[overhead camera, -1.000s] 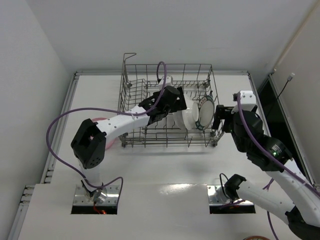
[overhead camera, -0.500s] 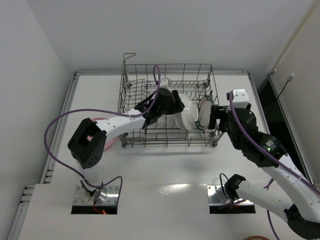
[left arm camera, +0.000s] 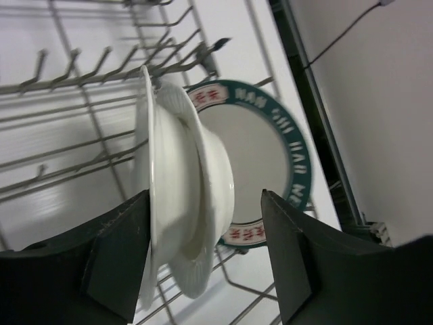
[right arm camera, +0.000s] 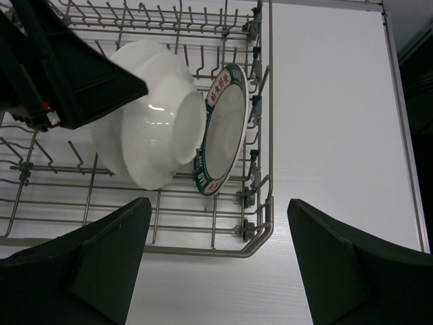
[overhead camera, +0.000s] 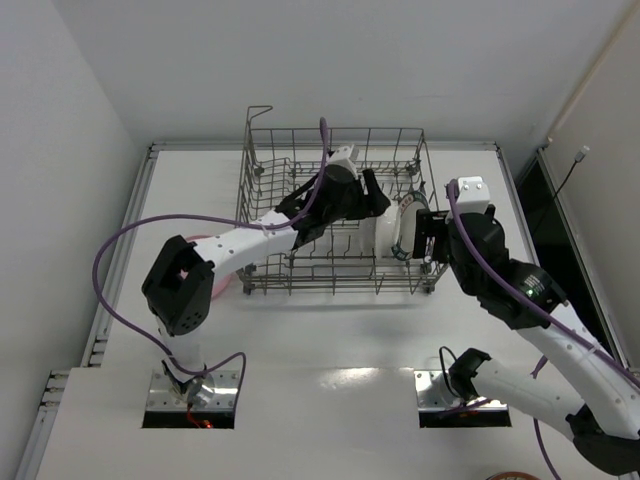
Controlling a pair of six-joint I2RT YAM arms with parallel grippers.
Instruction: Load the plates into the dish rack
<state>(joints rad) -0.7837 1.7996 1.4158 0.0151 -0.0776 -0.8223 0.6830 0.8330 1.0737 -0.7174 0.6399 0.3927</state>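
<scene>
The outer white plate is leaning on the inner white plate, so I need to use my left gripper to pinch the outer white plate's rim [left arm camera: 151, 169], lift it clear and set it back in place.
The grey wire dish rack [overhead camera: 262, 200] stands at the back middle of the table. Two white plates [left arm camera: 183, 196] stand on edge in its right end, leaning by the teal-rimmed plate [left arm camera: 270, 156]; the outer white plate rests against the inner one. My left gripper [left arm camera: 204, 195] is open and straddles the white plates from above [overhead camera: 372, 200]. My right gripper [right arm camera: 218, 203] is open and empty, over the rack's near right corner [overhead camera: 428, 235]. The right wrist view also shows the white plates [right arm camera: 145, 132] and the teal plate [right arm camera: 226, 128]. A pink plate [overhead camera: 225, 283] lies left of the rack, mostly hidden by my left arm.
The rack's tall wire sides and upright tines [right arm camera: 169, 27] surround the white plates and the teal plate. A raised wire loop [overhead camera: 260, 110] stands at the rack's back left corner. A wall runs close behind the rack, and a dark gap [overhead camera: 545, 200] lies at the table's right edge.
The white plates have gone from tilted to standing on edge beside the teal plate. My left gripper has shifted right over them. My right gripper has moved left toward the rack.
</scene>
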